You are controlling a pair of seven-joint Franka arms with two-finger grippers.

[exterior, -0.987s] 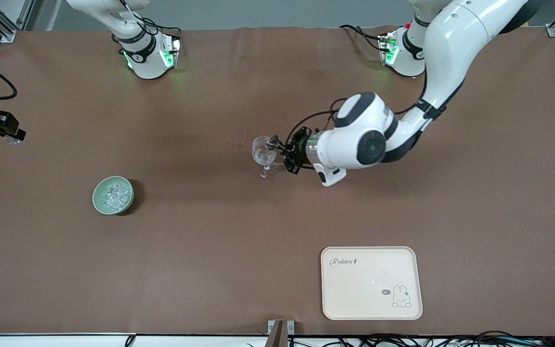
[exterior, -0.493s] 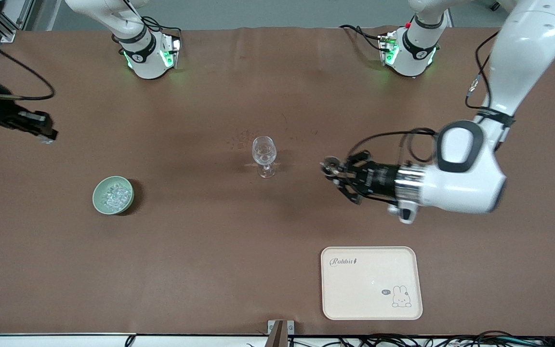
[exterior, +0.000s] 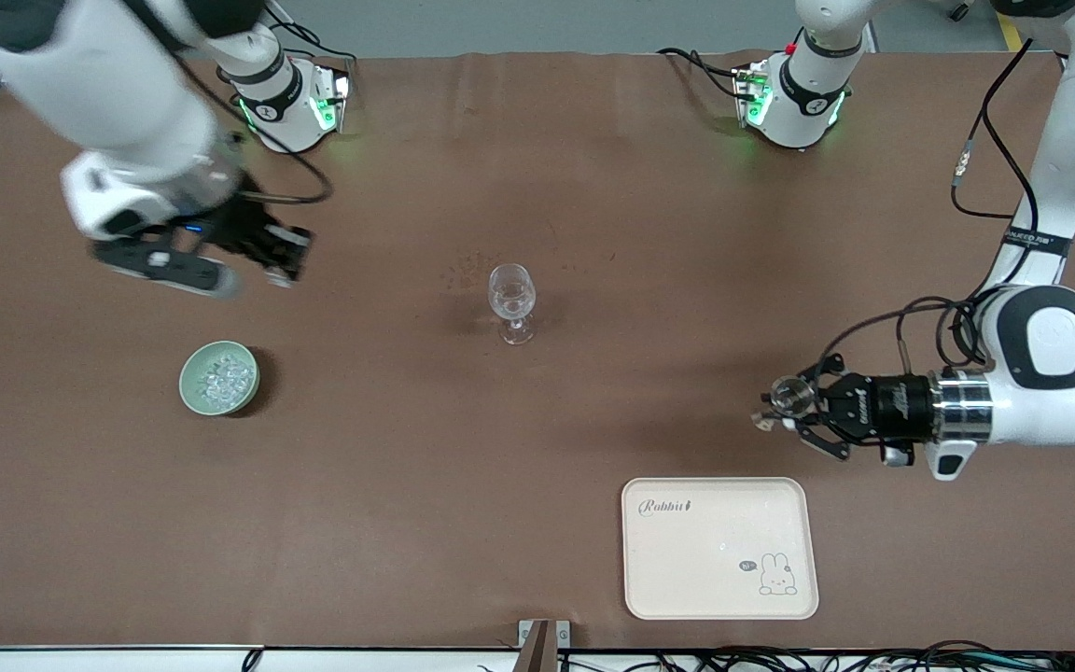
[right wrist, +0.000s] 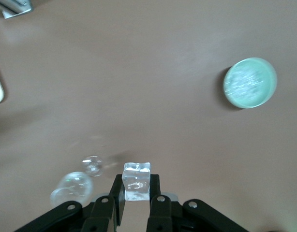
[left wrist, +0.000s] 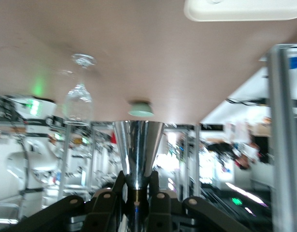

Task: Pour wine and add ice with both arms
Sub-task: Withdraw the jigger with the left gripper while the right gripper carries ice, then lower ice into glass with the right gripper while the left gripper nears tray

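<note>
My left gripper is going to set the metal measuring cup down on the cream tray (exterior: 770,513) behind the rabbit print.
A clear stemmed glass (exterior: 511,297) stands upright at the table's middle. A pale green bowl (exterior: 192,387) with several ice lumps (exterior: 225,377) sits toward the right arm's end, nearer the front camera. My right gripper (exterior: 284,264) is over the bare table between bowl and glass, shut on one ice cube (right wrist: 137,181). Its wrist view shows the glass (right wrist: 73,186) and the bowl (right wrist: 249,82). My left gripper (exterior: 783,403) lies level above the table beside the tray, shut on a shiny metal measuring cup (left wrist: 138,150), which also shows in the front view (exterior: 790,394).
A cream tray (exterior: 719,549) with a rabbit print lies near the front edge, toward the left arm's end. The arms' bases (exterior: 290,107) (exterior: 789,103) stand along the table's back edge. Brown cloth covers the table.
My left gripper has drawn away from the glass with the metal cup, toward the left arm's end and the tray. My right gripper has come in from the table's end toward the glass with the ice cube.
</note>
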